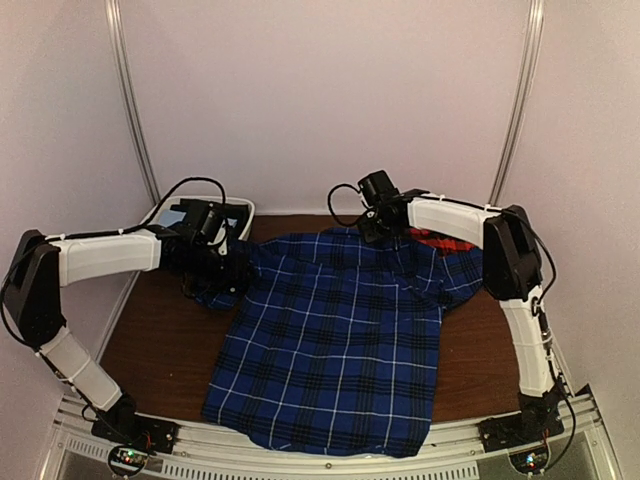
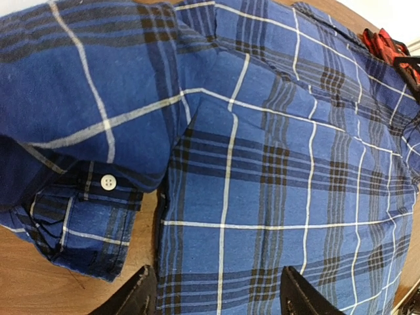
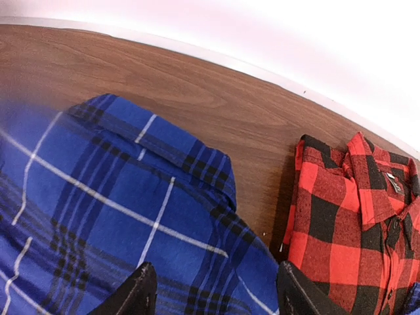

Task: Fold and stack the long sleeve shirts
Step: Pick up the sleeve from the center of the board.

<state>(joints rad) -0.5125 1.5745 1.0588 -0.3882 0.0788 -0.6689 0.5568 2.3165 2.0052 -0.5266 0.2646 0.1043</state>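
Observation:
The robot's left gripper will close on the sleeve cuff [image 1: 213, 299] [image 2: 88, 228] of the dark blue plaid shirt, on the side closest to the white-rimmed tray.
The dark blue plaid shirt [image 1: 335, 345] lies spread flat over the middle of the brown table [image 1: 165, 335], collar toward the back. My left gripper [image 1: 226, 268] hovers at its left shoulder; in the left wrist view it [image 2: 220, 298] is open over the blue cloth [image 2: 275, 164], with a folded sleeve cuff and white button [image 2: 108, 182] to the left. My right gripper [image 1: 376, 226] is at the collar, open [image 3: 213, 295] above the blue collar [image 3: 197, 164]. The red-and-black check shirt [image 3: 348, 216] lies folded just right of it, partly hidden behind the right arm [image 1: 442, 240].
A white-rimmed tray [image 1: 240, 207] sits at the back left corner behind the left arm. Walls close in the table on three sides. The shirt's hem reaches the metal rail at the front edge [image 1: 330, 462]. Bare wood shows left of the shirt.

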